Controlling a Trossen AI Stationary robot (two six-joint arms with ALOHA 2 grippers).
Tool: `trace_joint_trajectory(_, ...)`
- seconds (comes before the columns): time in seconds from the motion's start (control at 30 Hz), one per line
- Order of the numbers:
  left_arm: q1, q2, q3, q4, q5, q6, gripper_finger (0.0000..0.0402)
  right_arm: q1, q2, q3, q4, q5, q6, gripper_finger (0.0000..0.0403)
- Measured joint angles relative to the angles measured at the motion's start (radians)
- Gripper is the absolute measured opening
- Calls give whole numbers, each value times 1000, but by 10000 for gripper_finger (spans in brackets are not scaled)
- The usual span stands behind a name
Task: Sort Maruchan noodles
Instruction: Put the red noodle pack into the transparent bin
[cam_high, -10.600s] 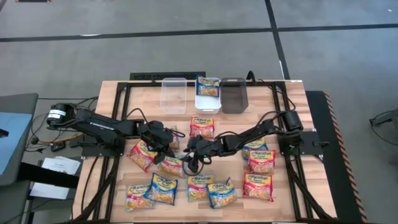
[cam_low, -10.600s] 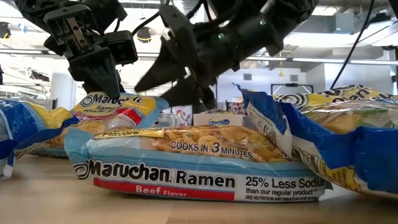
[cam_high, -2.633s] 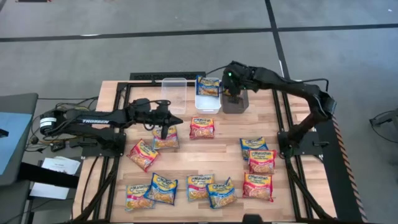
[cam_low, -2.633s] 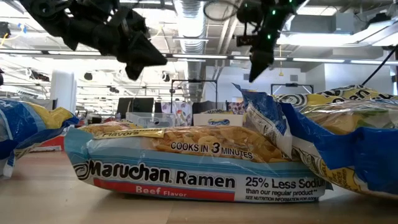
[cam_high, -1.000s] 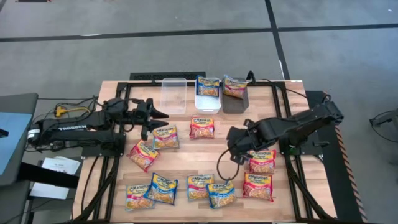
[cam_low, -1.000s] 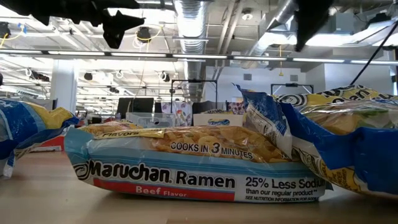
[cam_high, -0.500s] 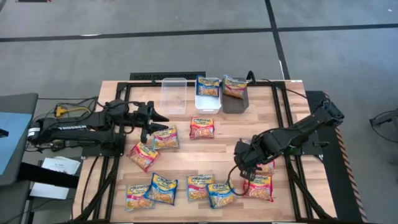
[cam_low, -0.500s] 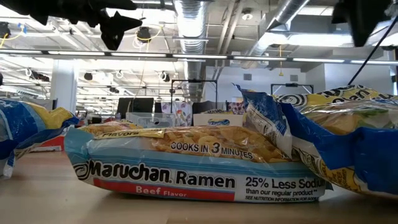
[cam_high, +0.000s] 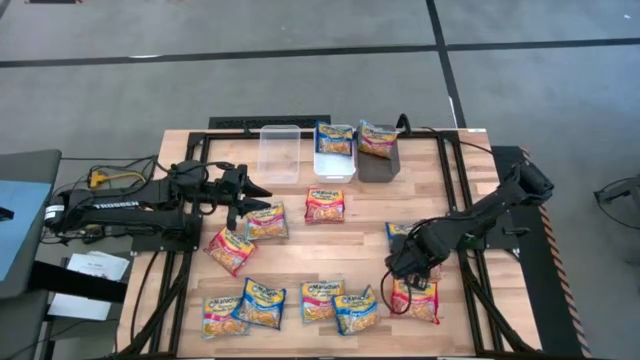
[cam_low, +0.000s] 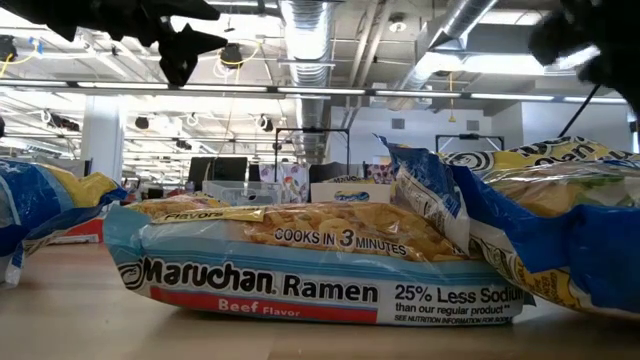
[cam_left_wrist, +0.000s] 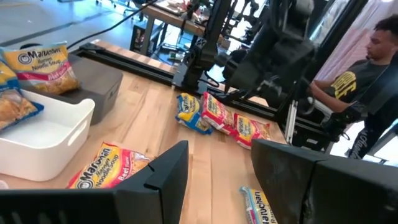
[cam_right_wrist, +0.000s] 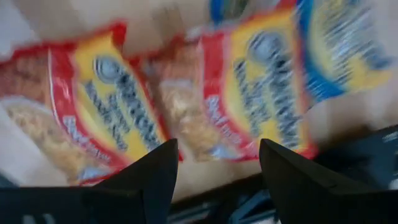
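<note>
Next, my right gripper grips the middle of the nearer red packet (cam_high: 417, 303) (cam_right_wrist: 87, 109), the one that is farther from the blue packet beside the pair.
Several Maruchan noodle packets lie flat on the wooden table. My right gripper (cam_high: 408, 265) (cam_right_wrist: 217, 168) points down, open and touching nothing. It hangs above two red packets (cam_right_wrist: 93, 106) (cam_right_wrist: 249, 99) at the near right, with a blue packet (cam_right_wrist: 342, 43) beside them. My left gripper (cam_high: 262, 195) (cam_left_wrist: 217, 180) is open and level, held above the table at the far left, just past a blue packet (cam_high: 265, 220). One blue packet lies in the white bin (cam_high: 335, 165). A red packet (cam_high: 376, 138) leans in the dark grey bin (cam_high: 376, 165).
A clear bin (cam_high: 281, 150) stands left of the white one at the far edge. More packets lie along the near edge (cam_high: 260, 303) (cam_high: 322, 302) (cam_high: 357, 310), at mid table (cam_high: 325, 205) and on the left (cam_high: 229, 248). A person (cam_left_wrist: 367, 74) sits beyond the table.
My right gripper has swung from mid table toward the near right corner and sunk, tipping until it points down over the red packets there. A red packet has moved into the dark grey bin.
</note>
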Motion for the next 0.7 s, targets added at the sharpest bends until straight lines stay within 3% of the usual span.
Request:
trace_joint_trajectory(0.1,0,0,0,0,0,-11,164,6,0,-59,98,-107,0,250)
trace_joint_trajectory(0.2,0,0,0,0,0,-12,164,34,0,-95,231,-144,10,250)
trace_joint_trajectory(0.57,0,0,0,0,1,-31,164,145,0,-112,399,-144,235,250)
trace_joint_trajectory(0.7,0,0,0,-1,0,-31,164,187,0,-112,437,-84,308,250)
